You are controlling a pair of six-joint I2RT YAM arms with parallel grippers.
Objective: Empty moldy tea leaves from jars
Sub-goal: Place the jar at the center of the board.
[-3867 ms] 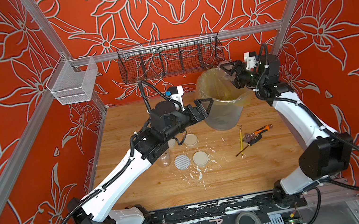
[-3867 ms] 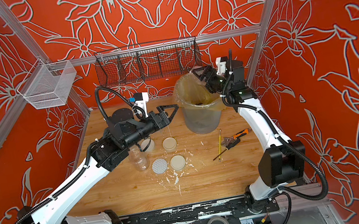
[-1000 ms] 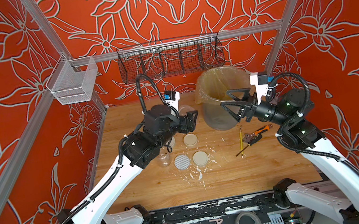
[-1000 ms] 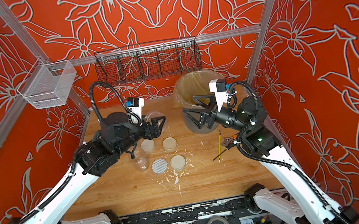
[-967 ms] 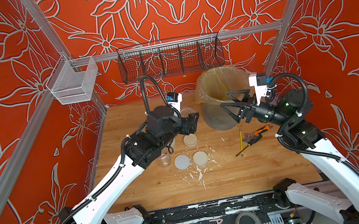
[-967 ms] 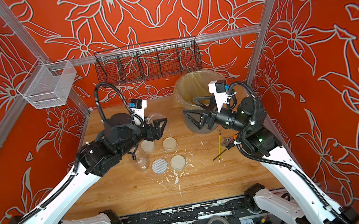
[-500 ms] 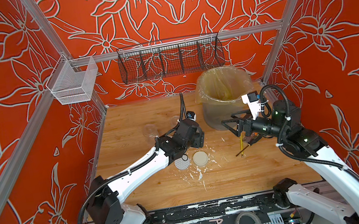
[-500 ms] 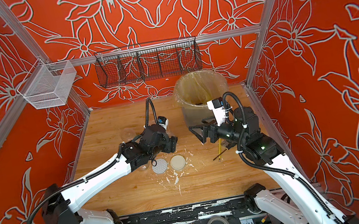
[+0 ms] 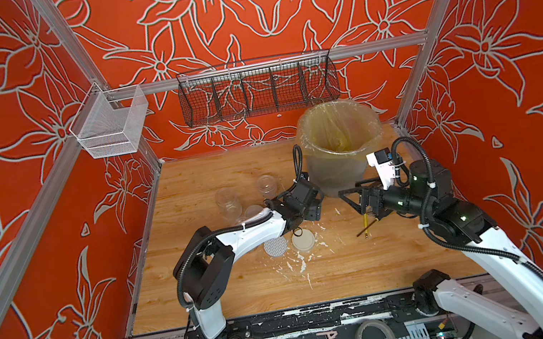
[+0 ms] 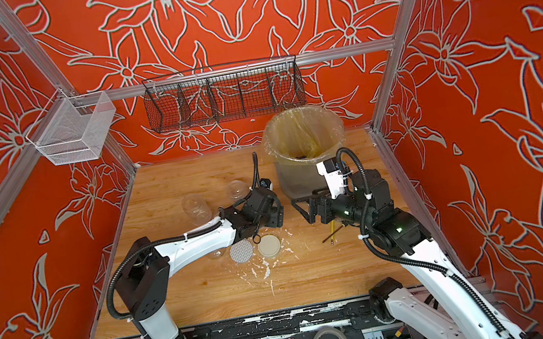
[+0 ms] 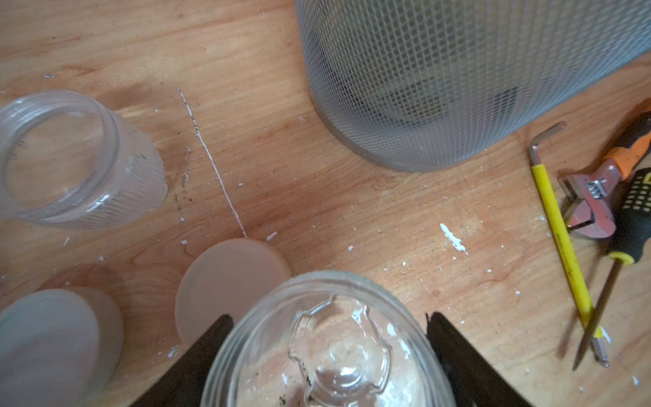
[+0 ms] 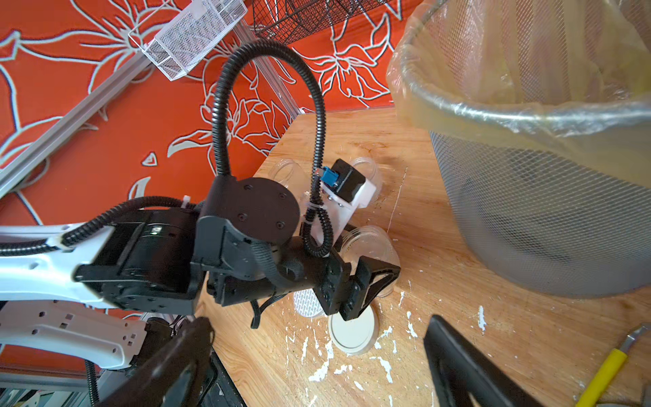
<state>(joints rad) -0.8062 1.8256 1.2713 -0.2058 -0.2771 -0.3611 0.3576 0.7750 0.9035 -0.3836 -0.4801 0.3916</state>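
The clear jar in my left gripper, now low over the table, will go down on the bare wood (image 9: 301, 219) (image 11: 291, 319) just behind the cream lid, where I need to set it.
My left gripper (image 11: 327, 327) is shut on a clear jar (image 11: 331, 352) that holds only a few dark specks. In both top views this gripper (image 9: 310, 205) (image 10: 272, 212) is low over the table, left of the bin. Two more jars (image 9: 228, 200) (image 9: 267, 184) stand open and look empty behind it. A dotted white lid (image 9: 275, 247) and a cream lid (image 9: 303, 241) lie flat in front. Dark tea leaves (image 10: 299, 155) show inside the lined bin (image 9: 341, 143). My right gripper (image 9: 352, 197) (image 12: 317, 366) stands open and empty, facing the left gripper.
A yellow hex key (image 11: 560, 229), a wrench (image 11: 595, 197) and a screwdriver (image 11: 634, 218) lie right of the bin's foot. White flakes (image 9: 298, 264) litter the wood near the lids. A wire basket (image 9: 258, 91) and a white mesh box (image 9: 110, 129) hang on the walls.
The left arm has come down from beside the bin to the table near the lids, still holding the jar. The right arm has drawn back and lowered, gripper still open.
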